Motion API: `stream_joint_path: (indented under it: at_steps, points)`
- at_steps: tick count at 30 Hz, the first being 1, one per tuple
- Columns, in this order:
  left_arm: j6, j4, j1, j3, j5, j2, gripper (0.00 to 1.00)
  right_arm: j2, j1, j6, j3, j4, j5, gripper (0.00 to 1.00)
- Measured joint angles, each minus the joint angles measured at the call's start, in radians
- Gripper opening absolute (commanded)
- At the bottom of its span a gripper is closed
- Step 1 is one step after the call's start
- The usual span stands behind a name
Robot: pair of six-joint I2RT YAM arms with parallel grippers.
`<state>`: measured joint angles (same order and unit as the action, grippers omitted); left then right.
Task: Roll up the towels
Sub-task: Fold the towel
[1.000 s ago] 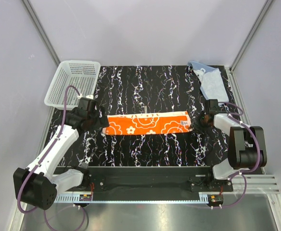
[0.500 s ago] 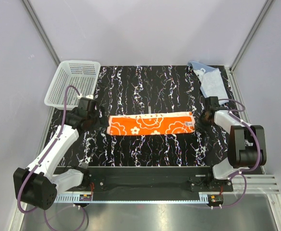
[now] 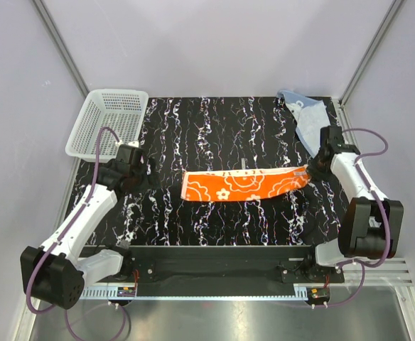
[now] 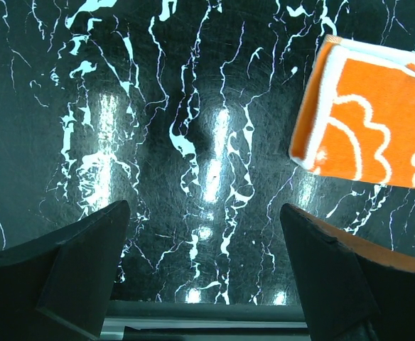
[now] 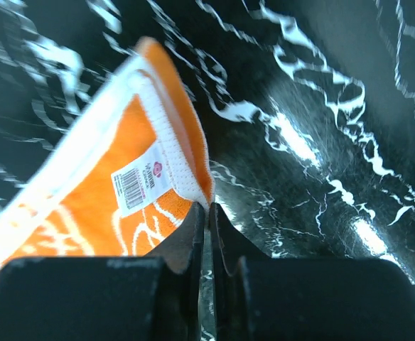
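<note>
My right gripper is going to release the orange towel's lifted corner, now held off the mat, just inside the towel's far end (image 3: 195, 194), closest to my left gripper.
The orange towel (image 3: 239, 185) lies folded into a long strip across the middle of the black marbled mat. Its right end is lifted off the mat. My right gripper (image 3: 313, 169) is shut on that end's corner. In the right wrist view the jaws (image 5: 208, 207) pinch the white-edged corner of the orange towel (image 5: 87, 206) beside its label (image 5: 141, 183). My left gripper (image 3: 141, 177) stands open over bare mat, left of the strip. In its wrist view the gripper (image 4: 204, 206) holds nothing, and the orange towel's left end (image 4: 371, 121) sits at the upper right. The light blue towel (image 3: 311, 118) lies crumpled at the back right.
A white mesh basket (image 3: 108, 121) stands on the mat's back left corner. The frame's metal posts rise at both back corners. The black base rail (image 3: 207, 266) runs along the near edge between the arm bases.
My right gripper closed on the orange towel's right end, then moved right and back, lifting it. The whole strip slid right, away from my left gripper, which stayed open and barely moved.
</note>
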<state>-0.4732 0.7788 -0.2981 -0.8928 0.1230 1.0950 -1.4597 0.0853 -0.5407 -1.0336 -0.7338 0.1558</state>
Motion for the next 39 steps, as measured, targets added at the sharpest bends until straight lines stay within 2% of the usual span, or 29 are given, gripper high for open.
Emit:
stream_joint_path:
  at_steps: [6,13,22,30,39]
  points:
    - [0.002,-0.003,0.000,0.000,-0.007,0.000,0.93,0.013,-0.066,0.024,-0.176,-0.042,-0.016,0.00]
    - [0.002,-0.003,0.000,0.000,-0.007,-0.011,0.94,-0.076,-0.349,0.035,-0.342,-0.072,-0.060,0.00]
    - [0.002,-0.003,0.000,0.001,-0.006,-0.016,0.94,-0.238,-0.573,0.011,-0.509,-0.099,-0.076,0.00]
    - [0.002,-0.003,0.000,0.003,-0.006,-0.021,0.94,-0.311,-0.695,-0.003,-0.629,-0.111,-0.075,0.00]
    - [0.002,-0.003,0.000,0.003,-0.006,-0.021,0.94,-0.352,-0.797,-0.008,-0.649,-0.127,-0.071,0.00]
